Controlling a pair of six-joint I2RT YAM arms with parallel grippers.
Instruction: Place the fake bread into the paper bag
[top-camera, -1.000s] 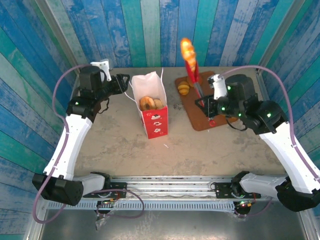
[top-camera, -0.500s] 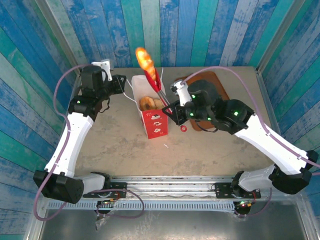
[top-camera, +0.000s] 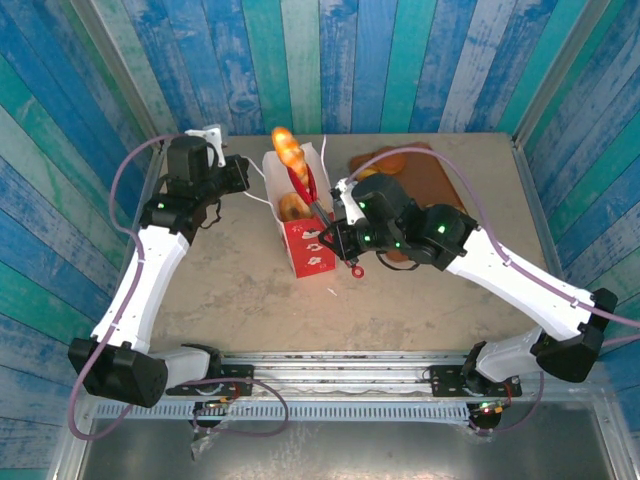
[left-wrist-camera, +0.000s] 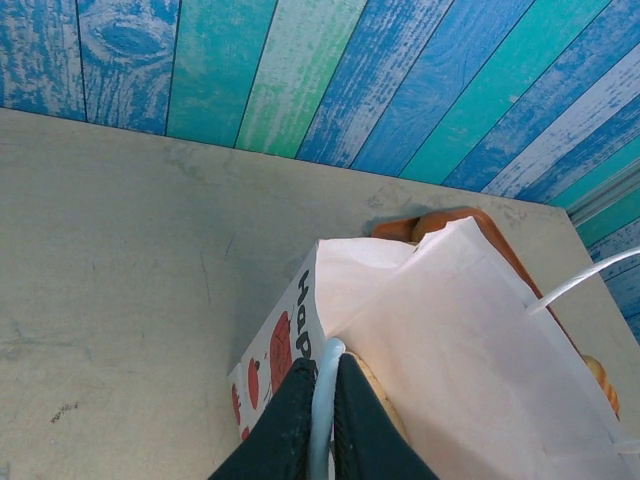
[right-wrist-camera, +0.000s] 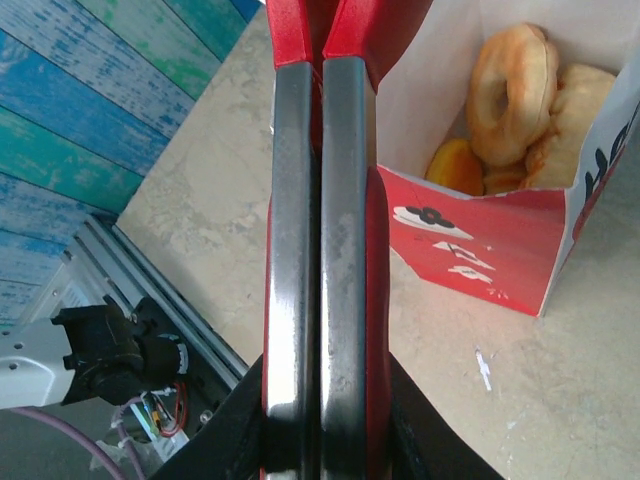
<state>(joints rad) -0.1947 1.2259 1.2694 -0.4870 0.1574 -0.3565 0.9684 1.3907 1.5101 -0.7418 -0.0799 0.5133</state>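
The robot's right gripper will release the golden roll from the tongs onto the bread inside the paper bag (top-camera: 290, 187) (right-wrist-camera: 508, 70).
The paper bag (top-camera: 308, 228) stands upright at centre-left of the table, and several pieces of fake bread (right-wrist-camera: 508, 88) lie inside it. My left gripper (top-camera: 252, 183) is at the bag's left rim, shut on its thin white loop handle (left-wrist-camera: 326, 385). My right gripper (top-camera: 332, 222) is just right of the bag, shut on the red-handled tongs (right-wrist-camera: 320, 250). The tongs reach up and left and pinch a golden roll (top-camera: 286, 144) over the bag's open mouth. In the left wrist view the bag's white inner wall (left-wrist-camera: 450, 340) spreads to the right of my left gripper (left-wrist-camera: 321, 372).
A brown board (top-camera: 425, 180) lies behind my right arm, with another pastry (top-camera: 388, 163) on it. Blue and green plank walls close in the table on three sides. A metal rail (top-camera: 340, 375) runs along the near edge.
My left gripper has closed on the bag's handle. The right arm has swung left from the board, carrying the tongs and roll to above the bag and lower.
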